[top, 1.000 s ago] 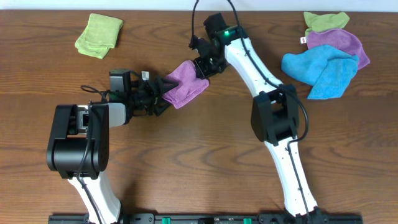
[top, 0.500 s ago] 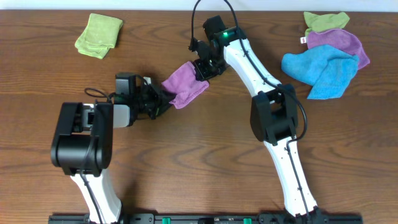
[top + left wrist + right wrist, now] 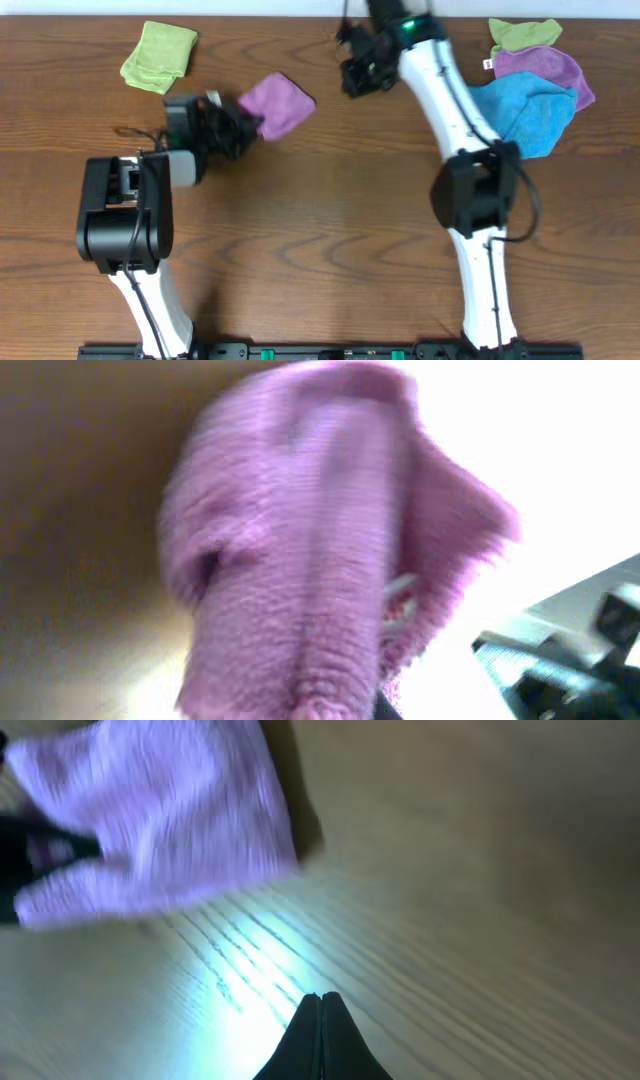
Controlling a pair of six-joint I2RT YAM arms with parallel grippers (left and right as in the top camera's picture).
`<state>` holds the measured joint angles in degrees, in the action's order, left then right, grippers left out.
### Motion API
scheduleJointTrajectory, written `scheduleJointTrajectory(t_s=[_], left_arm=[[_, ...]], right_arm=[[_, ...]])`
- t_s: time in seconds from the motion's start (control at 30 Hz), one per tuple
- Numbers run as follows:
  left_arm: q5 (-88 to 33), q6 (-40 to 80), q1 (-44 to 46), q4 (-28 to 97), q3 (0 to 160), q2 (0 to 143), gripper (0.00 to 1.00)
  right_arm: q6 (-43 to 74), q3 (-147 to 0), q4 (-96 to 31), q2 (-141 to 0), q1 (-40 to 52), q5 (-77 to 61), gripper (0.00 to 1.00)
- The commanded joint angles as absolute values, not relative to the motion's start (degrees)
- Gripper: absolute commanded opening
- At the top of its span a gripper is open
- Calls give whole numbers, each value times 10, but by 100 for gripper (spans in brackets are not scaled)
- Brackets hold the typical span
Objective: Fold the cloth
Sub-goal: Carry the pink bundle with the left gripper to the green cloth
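Observation:
I should release the folded purple cloth with my left gripper on top of the folded green cloth [image 3: 164,46] near the back edge.
The folded purple cloth [image 3: 278,102] hangs just above the table at the back left of centre. My left gripper [image 3: 243,124] is shut on its near left edge. In the left wrist view the cloth [image 3: 300,550] fills most of the frame and hides the fingers. My right gripper [image 3: 354,76] is apart from the cloth, to its right near the back edge. Its tips [image 3: 321,999] are pressed together with nothing between them, and the cloth [image 3: 160,820] lies ahead of them to the left.
A folded green cloth [image 3: 160,55] lies at the back left. At the back right lies a pile of a blue cloth [image 3: 515,112], a purple cloth [image 3: 548,70] and a green cloth [image 3: 525,33]. Both arm bases stand along the front edge.
My left gripper has closed on the purple cloth and drawn it left and toward the back. My right gripper has come off the cloth and moved back and to the right.

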<state>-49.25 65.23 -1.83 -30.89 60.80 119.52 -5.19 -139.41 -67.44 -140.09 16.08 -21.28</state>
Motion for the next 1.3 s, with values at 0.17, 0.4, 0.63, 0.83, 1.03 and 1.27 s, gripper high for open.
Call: scheduleJointTrajectory(t_s=[0.17, 0.4, 0.63, 0.83, 1.03, 1.27], left_arm=[[-395, 661, -95, -293, 739, 1102, 6], [-308, 686, -152, -293, 740, 1106, 6], [-306, 686, -159, -294, 775, 1164, 6], [-325, 678, -161, -246, 904, 1243, 6], [-328, 636, -165, -138, 1017, 1304, 6], [-356, 618, -166, -38, 1025, 1367, 6]], right_arm=[[-48, -1407, -694, -1352, 145, -212, 1], [-48, -1407, -687, -1352, 144, -212, 1], [-48, -1407, -670, -1352, 144, -212, 1], [-48, -1407, -669, -1352, 144, -212, 1], [-53, -1407, -668, -1352, 144, -212, 1], [-54, -1407, -669, -1352, 144, -212, 1]])
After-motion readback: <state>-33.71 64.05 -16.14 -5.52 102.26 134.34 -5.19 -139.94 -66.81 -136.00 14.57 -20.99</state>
